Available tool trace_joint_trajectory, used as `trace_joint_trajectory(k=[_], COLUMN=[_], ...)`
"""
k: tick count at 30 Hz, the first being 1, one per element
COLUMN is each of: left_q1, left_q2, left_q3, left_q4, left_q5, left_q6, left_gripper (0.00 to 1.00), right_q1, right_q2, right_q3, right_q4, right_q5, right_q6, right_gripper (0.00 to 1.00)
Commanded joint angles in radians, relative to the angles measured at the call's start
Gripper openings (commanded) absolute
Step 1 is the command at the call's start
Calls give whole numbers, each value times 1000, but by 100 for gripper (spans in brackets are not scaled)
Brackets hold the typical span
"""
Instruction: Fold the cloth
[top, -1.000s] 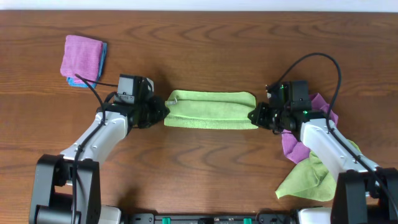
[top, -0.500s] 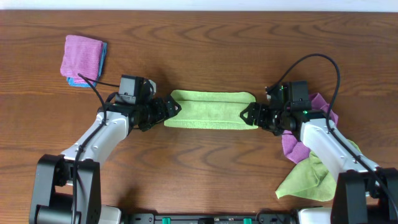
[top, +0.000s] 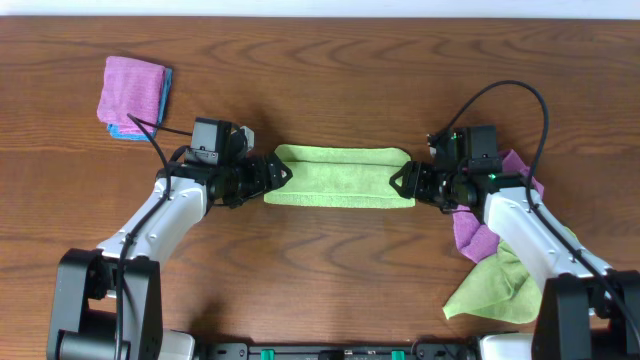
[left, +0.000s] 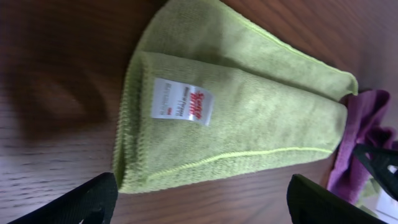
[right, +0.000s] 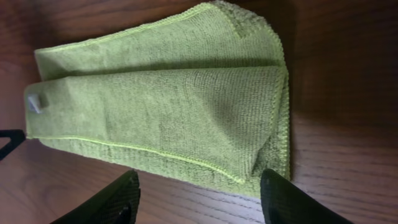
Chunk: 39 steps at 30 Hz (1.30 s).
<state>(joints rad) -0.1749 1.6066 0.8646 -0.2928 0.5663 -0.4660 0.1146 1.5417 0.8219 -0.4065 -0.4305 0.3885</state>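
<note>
The cloth's top layer lies short of the back edge, so my left gripper and my right gripper should pinch its near corners (right: 241, 177) and draw it there.
The green cloth (top: 338, 176) lies flat on the table as a long folded strip between my two grippers. My left gripper (top: 277, 172) stands open at its left end, the jaws wide apart and holding nothing. In the left wrist view the cloth (left: 236, 118) shows a white label (left: 183, 102), and the gripper (left: 202, 205) sits just short of the cloth's edge. My right gripper (top: 400, 182) is open at the right end. In the right wrist view the cloth (right: 168, 99) lies just ahead of the gripper (right: 199, 202), with its near edge between the fingertips (right: 106, 202).
A folded pink cloth (top: 133, 90) rests on a blue one at the back left. A heap of purple cloth (top: 480, 235) and green cloth (top: 495, 285) lies under my right arm. The purple cloth (left: 367, 124) also shows in the left wrist view.
Both grippers were shut on the cloth's ends a second ago. They have opened and let go, and the strip lies slack on the table.
</note>
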Motion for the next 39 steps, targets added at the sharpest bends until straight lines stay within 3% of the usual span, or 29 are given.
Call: trace_joint_trajectory(k=[1, 14, 21, 25, 35, 39], left_q1=[-3, -3, -3, -3, -3, -3], left_q2=[-9, 3, 50, 79, 82, 82], left_q3=[23, 23, 23, 23, 23, 23], left_q4=[-9, 13, 18, 18, 58, 58], left_q5=[-55, -76, -38, -29, 11, 11], left_q6=[22, 16, 13, 9, -13, -13], left_gripper=[89, 85, 82, 78, 52, 50], right_q1=[1, 0, 0, 0, 0, 0], right_q2=[34, 158, 158, 158, 158, 158], right_q3=[15, 15, 15, 15, 15, 15], right_q4=[1, 106, 123, 123, 122, 123], right_q5=[23, -26, -26, -26, -26, -26], right_q6=[-23, 0, 0, 0, 0, 0], right_gripper=[63, 55, 27, 17, 15, 15])
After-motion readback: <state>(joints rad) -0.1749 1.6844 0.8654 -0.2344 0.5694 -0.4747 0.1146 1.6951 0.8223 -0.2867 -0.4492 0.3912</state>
